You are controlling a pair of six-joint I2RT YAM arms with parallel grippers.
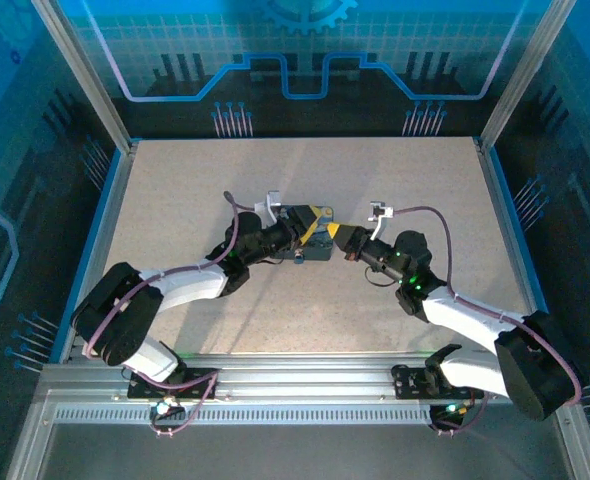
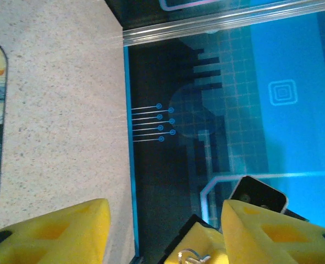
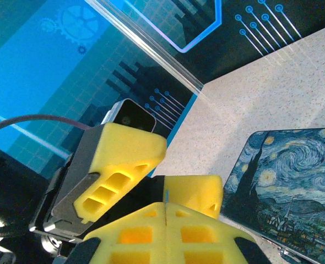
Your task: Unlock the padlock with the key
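The key's looped end is sticking out of the fingers of my right gripper, so I should hold the key with my left gripper while my right gripper takes it by that looped end [image 2: 192,257].
My right gripper [image 1: 337,233] [image 3: 165,204] is shut, its yellow pads pressed flat together with a thin bluish sliver in the seam. In the left wrist view a small silvery looped piece, which I take for the key [image 2: 193,256], sticks out of those pads. My left gripper [image 1: 313,220] [image 2: 165,212] is open, and its two yellow fingers [image 3: 124,157] straddle the right gripper's tip without closing on it. Both grippers meet above the dark blue starry-print box [image 1: 317,248] [image 3: 289,176]. The key is in view.
The box lies mid-table on the speckled beige tabletop [image 1: 175,200]. A blue rim and aluminium frame posts [image 1: 80,80] bound the table, with blue printed walls [image 2: 283,93] behind.
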